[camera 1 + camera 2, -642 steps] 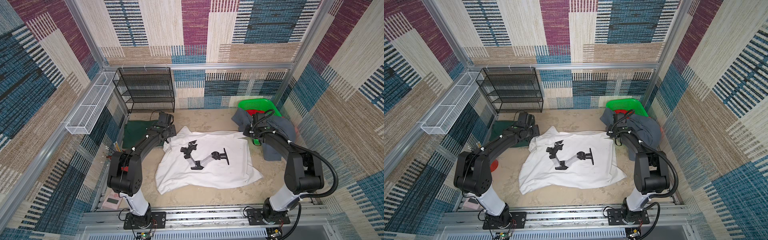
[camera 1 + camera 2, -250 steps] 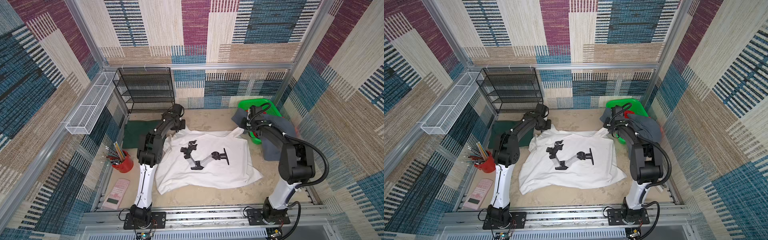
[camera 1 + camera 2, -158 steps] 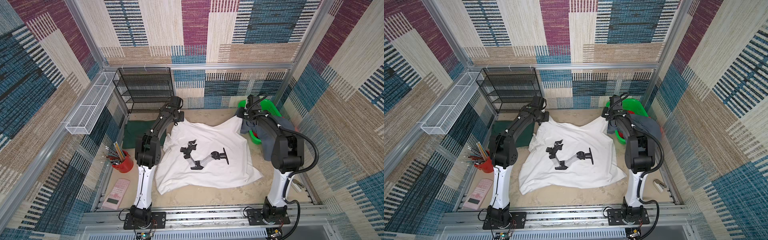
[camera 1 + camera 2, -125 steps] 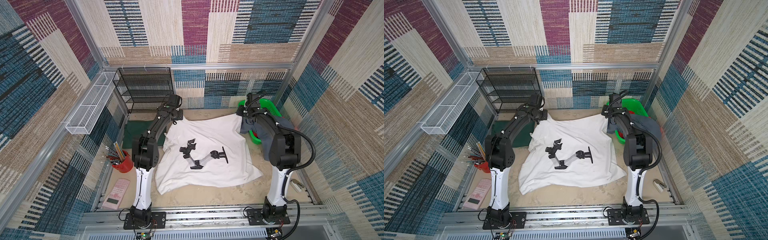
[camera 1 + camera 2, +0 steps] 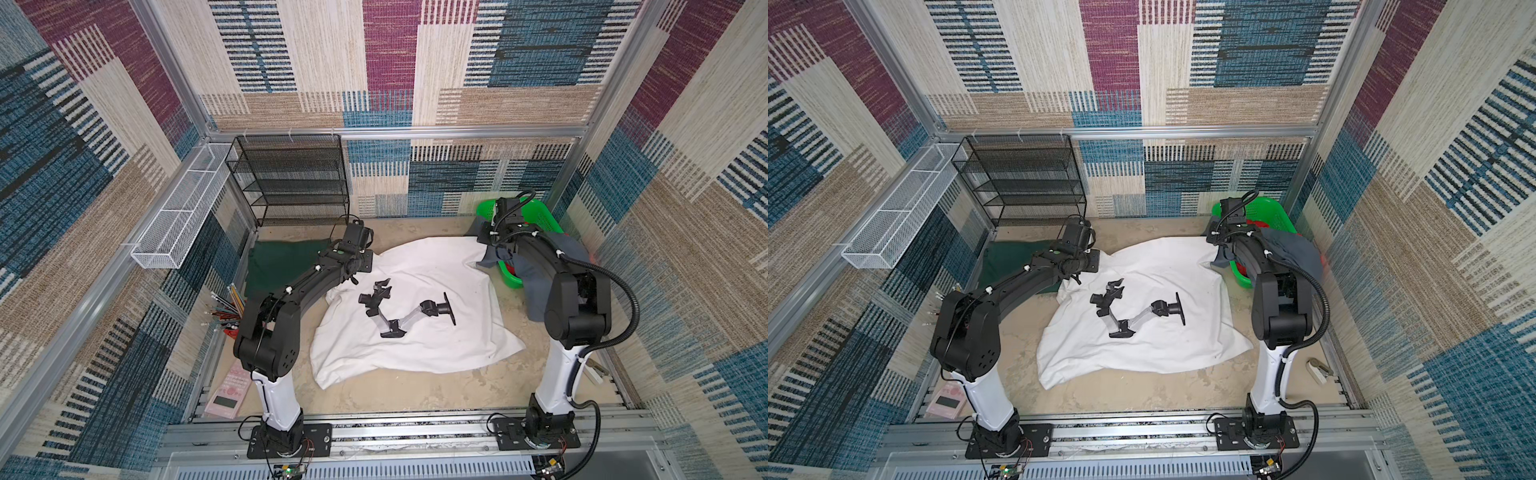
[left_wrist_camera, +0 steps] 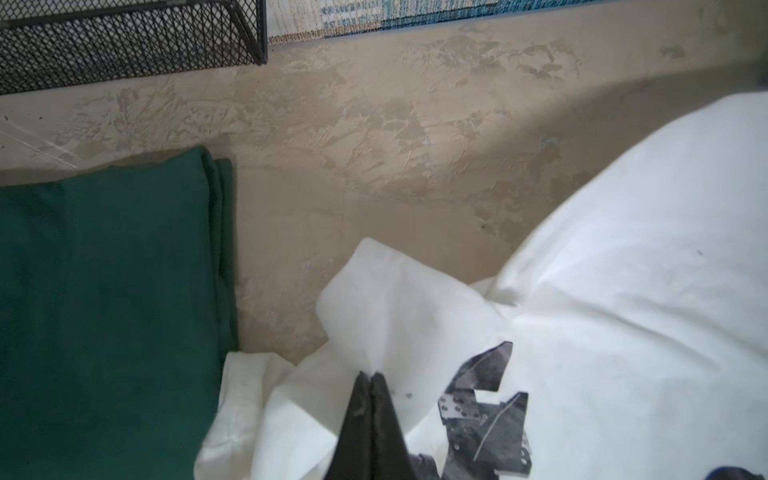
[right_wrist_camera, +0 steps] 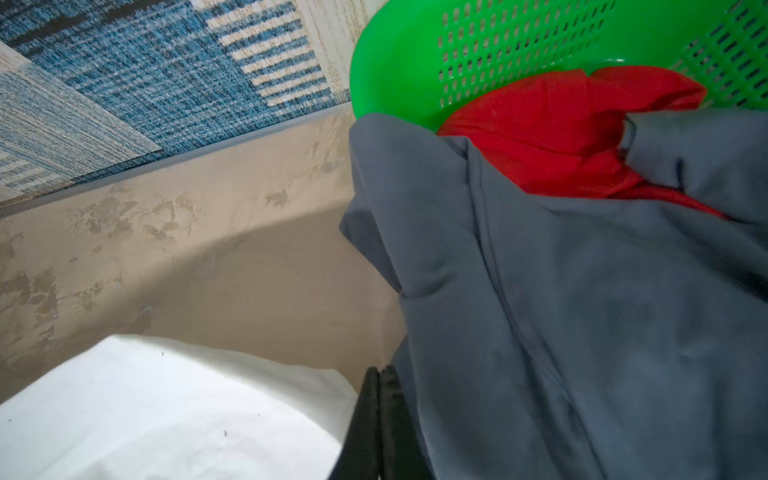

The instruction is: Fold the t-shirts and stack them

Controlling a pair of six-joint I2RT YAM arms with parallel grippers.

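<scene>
My left gripper is going to the claw end of the robot-arm print (image 5: 375, 308). It will let go of the white t-shirt's fold over it.
The white t-shirt (image 5: 436, 270) (image 5: 1163, 266) with the robot-arm print lies spread in the middle of the table, its far edge puffed up. My left gripper (image 5: 353, 278) (image 6: 370, 376) is shut on a fold at its far left corner. At the far right corner my right gripper (image 5: 493, 249) (image 7: 380, 369) is shut, with white cloth running in against its fingers. The dark green t-shirt (image 5: 278, 262) (image 6: 104, 291) lies folded flat at the far left. The slate grey t-shirt (image 5: 577, 249) (image 7: 582, 311) hangs over the basket beside my right gripper.
A bright green lattice basket (image 5: 540, 212) (image 7: 399, 62) at the far right holds a red cloth (image 7: 561, 137). A black mesh rack (image 5: 291, 183) stands at the back left. A cup of pencils (image 5: 224, 307) and a pink calculator (image 5: 226, 395) sit at the left edge.
Both arms lifted the shirt's far corners, pulled them toward the back wall and still hold them above the table. The shirt's far edge lies further back and more spread out.
</scene>
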